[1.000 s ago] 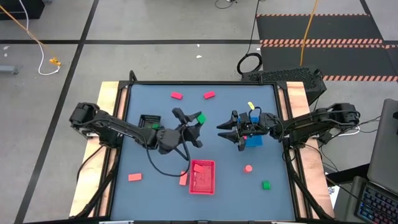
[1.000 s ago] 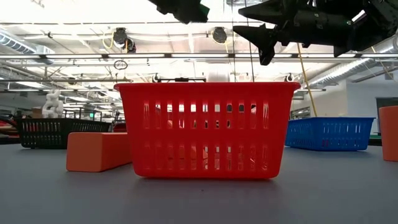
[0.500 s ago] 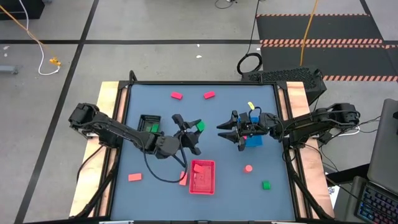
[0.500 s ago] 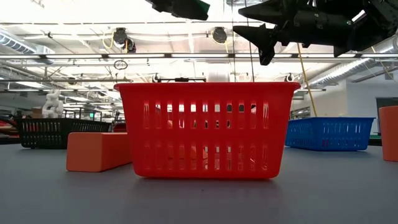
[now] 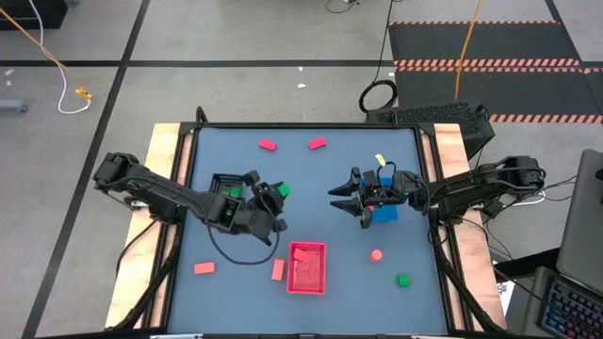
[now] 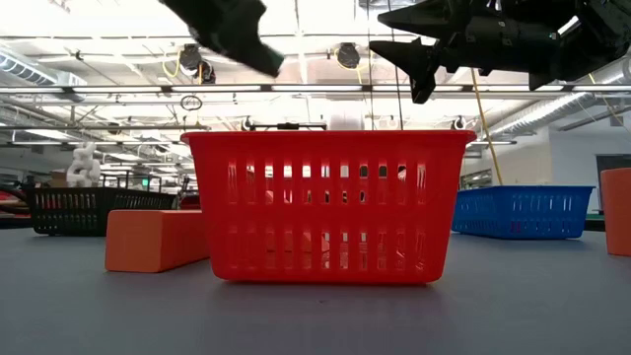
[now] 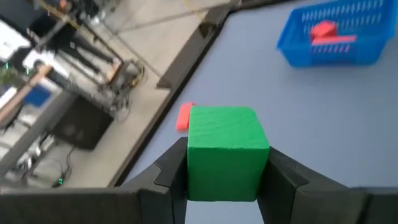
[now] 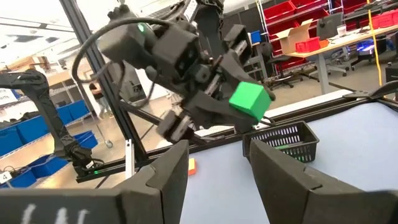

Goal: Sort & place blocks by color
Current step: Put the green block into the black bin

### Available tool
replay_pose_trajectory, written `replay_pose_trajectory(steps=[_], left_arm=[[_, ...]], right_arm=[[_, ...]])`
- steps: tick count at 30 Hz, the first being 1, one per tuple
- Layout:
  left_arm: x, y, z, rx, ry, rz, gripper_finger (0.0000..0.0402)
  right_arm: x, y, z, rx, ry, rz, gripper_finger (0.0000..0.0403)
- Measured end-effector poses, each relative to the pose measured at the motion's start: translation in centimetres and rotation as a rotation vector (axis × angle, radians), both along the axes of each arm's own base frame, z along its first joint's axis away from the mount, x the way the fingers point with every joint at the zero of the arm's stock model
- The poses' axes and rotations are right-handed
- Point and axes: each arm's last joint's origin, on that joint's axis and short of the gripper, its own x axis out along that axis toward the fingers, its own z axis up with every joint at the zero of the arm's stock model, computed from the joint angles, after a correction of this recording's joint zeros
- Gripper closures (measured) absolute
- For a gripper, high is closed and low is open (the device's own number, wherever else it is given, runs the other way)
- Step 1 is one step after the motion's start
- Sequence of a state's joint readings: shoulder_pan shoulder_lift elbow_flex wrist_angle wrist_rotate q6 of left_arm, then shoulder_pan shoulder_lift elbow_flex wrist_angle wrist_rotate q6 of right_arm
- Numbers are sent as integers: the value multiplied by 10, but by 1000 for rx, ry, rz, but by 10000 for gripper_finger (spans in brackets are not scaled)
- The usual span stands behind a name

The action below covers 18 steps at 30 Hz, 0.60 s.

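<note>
The robot's left gripper should release the green block inside the black tray [image 5: 228, 185], among the green pieces in it.
My left gripper [image 5: 271, 195] is shut on a green block [image 5: 281, 190] in the air just right of the black tray [image 5: 226, 185]. The right wrist view shows that block [image 8: 250, 99] over the black tray [image 8: 283, 140]. My right gripper [image 5: 341, 198] hangs open and empty at the blue tray's [image 5: 384, 209] left side. Two magenta blocks [image 5: 268, 145] [image 5: 317, 144] lie near the far edge. Salmon blocks [image 5: 203, 268] [image 5: 278, 269] lie left of the red tray [image 5: 306, 266]. A green block [image 5: 403, 280] lies near right. My left gripper pinches the green block by two opposite side faces [image 7: 191, 168] between its two fingers [image 7: 283, 177]. The fingers come from the table's left, slanting a little downward. The block [image 7: 227, 152] sticks out past the fingertips and is lifted clear of the table.
A round salmon piece [image 5: 377, 254] lies right of the red tray. Red pieces lie in the blue tray [image 7: 329, 31], and a yellow piece [image 5: 380, 160] stands by it. In the low view the red tray [image 6: 325, 207] fills the middle, a salmon block [image 6: 158, 239] beside it.
My left gripper has carried the green block toward the table's left, closer to the black tray, and a little down, rolling its wrist as it went. The block stays held and clear of the table. My right arm has kept still.
</note>
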State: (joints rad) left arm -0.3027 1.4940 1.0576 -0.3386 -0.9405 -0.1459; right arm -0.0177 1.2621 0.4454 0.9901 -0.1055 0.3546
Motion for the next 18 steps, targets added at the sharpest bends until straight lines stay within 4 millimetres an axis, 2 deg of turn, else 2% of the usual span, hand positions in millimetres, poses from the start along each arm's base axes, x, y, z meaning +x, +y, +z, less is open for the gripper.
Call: replay_pose_trajectory(steps=[10, 18], left_arm=[[-28, 9, -24, -63, 156, 174, 267], [-50, 15, -33, -104, 183, 299, 267]], right_arm=[[0, 0, 0, 0, 0, 0, 238], [0, 0, 0, 0, 0, 0, 238]])
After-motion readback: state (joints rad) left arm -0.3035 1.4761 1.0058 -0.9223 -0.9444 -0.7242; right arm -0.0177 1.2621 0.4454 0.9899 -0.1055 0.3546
